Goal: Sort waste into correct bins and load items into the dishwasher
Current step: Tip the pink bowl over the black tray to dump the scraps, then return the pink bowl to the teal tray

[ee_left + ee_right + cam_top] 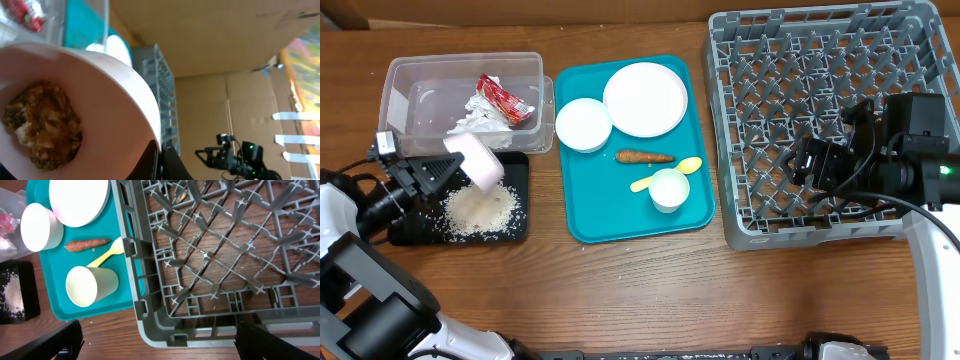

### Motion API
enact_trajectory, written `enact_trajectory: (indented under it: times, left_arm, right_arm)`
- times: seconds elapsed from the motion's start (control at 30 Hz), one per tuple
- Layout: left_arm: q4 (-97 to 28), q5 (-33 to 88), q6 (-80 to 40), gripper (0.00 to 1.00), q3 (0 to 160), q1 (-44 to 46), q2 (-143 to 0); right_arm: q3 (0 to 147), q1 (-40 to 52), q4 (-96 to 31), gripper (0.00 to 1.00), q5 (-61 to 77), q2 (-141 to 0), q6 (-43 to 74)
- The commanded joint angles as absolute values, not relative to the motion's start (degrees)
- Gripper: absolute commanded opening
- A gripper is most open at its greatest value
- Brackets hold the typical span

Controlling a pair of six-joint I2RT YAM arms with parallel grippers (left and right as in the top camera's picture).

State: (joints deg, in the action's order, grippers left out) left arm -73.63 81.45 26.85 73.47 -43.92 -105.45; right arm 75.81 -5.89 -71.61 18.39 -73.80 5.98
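Note:
My left gripper needs to let go of the pink bowl in the teal tray's empty corner [604,188] next to the small cup.
My left gripper [452,170] is shut on the rim of a pink bowl [478,158], which is tipped over the black tray [516,166]. A pile of white rice grains [480,208] lies on that tray. In the left wrist view, a brown lumpy food piece [42,125] sticks inside the bowl [110,100], and the jaws [161,160] pinch its rim. The clear tub [415,75] holds the red snack wrapper [506,98] and the crumpled paper [478,118]. My right gripper [815,160] hangs open and empty over the grey dish rack [820,60].
The teal tray [620,215] carries a white plate [645,98], a white bowl [583,124], a carrot [645,156], a yellow spoon [665,178] and a small cup [669,190]. The right wrist view shows the rack corner [150,325] beside the cup [90,286].

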Motion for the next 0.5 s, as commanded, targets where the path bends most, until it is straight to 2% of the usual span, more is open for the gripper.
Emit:
enact_trajectory:
  times: [0.0, 0.13, 0.3, 0.47]
  left_arm:
    - [-68.9, 84.7, 23.6, 0.04, 73.3, -44.3, -105.8]
    - [-66.8, 79.3, 24.6, 0.04, 73.3, -44.3, -106.0]
    - [-76.4, 81.7, 24.6, 0.04, 73.2, -44.2, -106.0]
    - [-74.1, 80.5, 23.9, 0.04, 73.2, -44.2, -106.0]
  right_arm:
    - [77.2, -5.6, -71.5, 1.0, 18.1, -73.7, 5.9]
    - [77.2, -5.6, -71.5, 1.0, 18.1, -73.7, 5.9]
    - [77.2, -5.6, -71.5, 1.0, 18.1, -73.7, 5.9]
    - [77.2, -5.6, -71.5, 1.0, 18.0, -73.7, 5.9]
